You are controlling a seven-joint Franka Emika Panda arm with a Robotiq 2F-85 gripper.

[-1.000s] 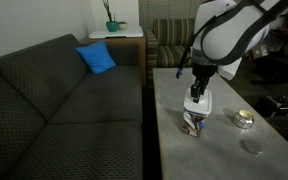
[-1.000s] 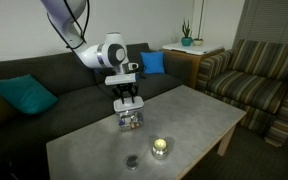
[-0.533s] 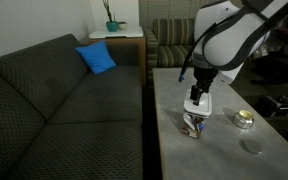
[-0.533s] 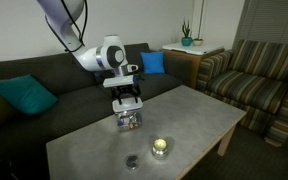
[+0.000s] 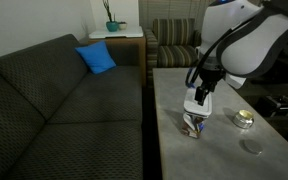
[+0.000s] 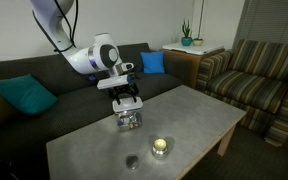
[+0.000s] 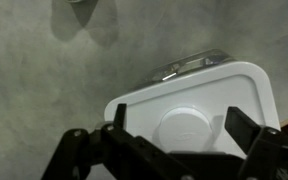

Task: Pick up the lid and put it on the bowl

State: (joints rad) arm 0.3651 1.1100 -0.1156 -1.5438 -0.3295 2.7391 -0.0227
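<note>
The clear bowl's rim shows past the lid's far edge, so I need to close my gripper, push on the lid's round middle (image 7: 183,130) and shift the lid over the bowl's rim.
The white rectangular lid (image 7: 224,90) lies on top of the clear bowl (image 7: 189,66), whose see-through rim shows past the lid's far edge in the wrist view. The lid has a round raised knob in its middle. My gripper (image 7: 181,118) is open just above it, one finger on each side of the knob and apart from it. In both exterior views the bowl (image 5: 193,126) (image 6: 130,121), with colourful items inside, stands on the grey table with the gripper (image 5: 197,106) (image 6: 127,106) directly over it.
A small yellowish round tin (image 5: 244,119) (image 6: 161,147) and a grey round disc (image 5: 252,146) (image 6: 132,160) sit on the table (image 5: 174,150) near the bowl. A dark sofa (image 5: 54,110) with a blue cushion (image 5: 97,58) runs beside the table.
The upper arm has shifted only slightly, while the gripper stays over the bowl and lid, at most slightly higher. The lid and bowl have not moved.
</note>
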